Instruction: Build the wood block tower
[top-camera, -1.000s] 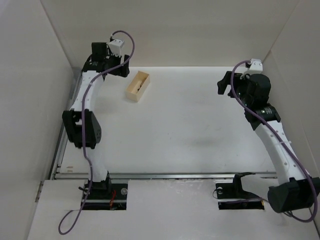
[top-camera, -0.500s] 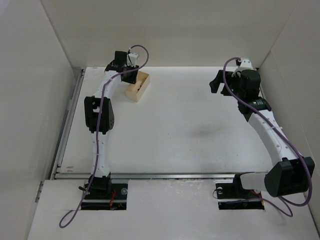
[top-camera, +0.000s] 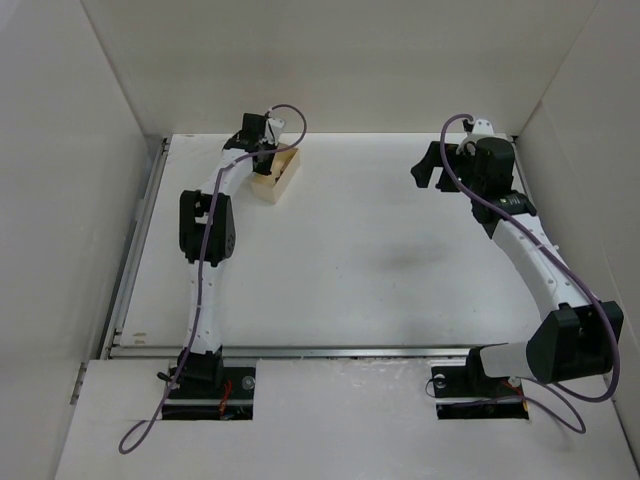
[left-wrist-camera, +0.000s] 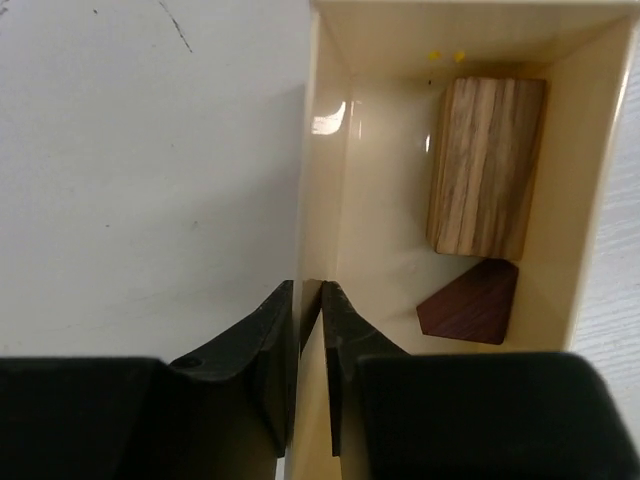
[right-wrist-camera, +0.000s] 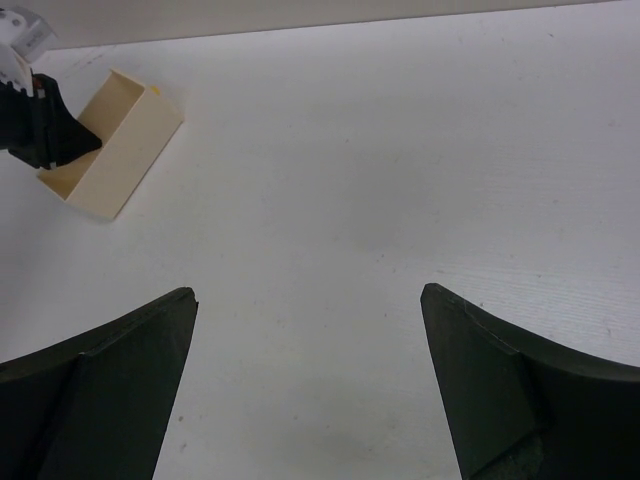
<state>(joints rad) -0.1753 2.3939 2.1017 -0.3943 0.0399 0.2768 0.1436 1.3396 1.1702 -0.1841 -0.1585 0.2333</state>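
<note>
My left gripper has only the box's thin side pinched with the blocks inside, so it should tip the box over, then grip its whole body (top-camera: 279, 186) to empty it.
A light tan, grained wooden block (left-wrist-camera: 487, 165) and a dark reddish-brown block (left-wrist-camera: 470, 305) lie side by side inside a pale cream oblong box (left-wrist-camera: 322, 150). The box (top-camera: 280, 175) stands at the table's back, left of centre. My left gripper (left-wrist-camera: 310, 290) straddles the box's long left wall, one finger outside and one inside, shut on that thin wall. In the top view that gripper (top-camera: 262, 150) sits over the box's long left side. My right gripper (top-camera: 428, 168) hovers at the far right, wide open and holding nothing (right-wrist-camera: 310, 300). The blocks are partly hidden in the top view.
White walls enclose the table on the left, back and right. From the right wrist view the box (right-wrist-camera: 110, 145) lies far off to the upper left, with the left gripper (right-wrist-camera: 45, 130) at its end. White table (top-camera: 380, 250) stretches between the arms.
My left arm has swung right from the back-left corner onto the box, and its jaws have shut on the box's wall. My right gripper has shifted slightly left, still open.
</note>
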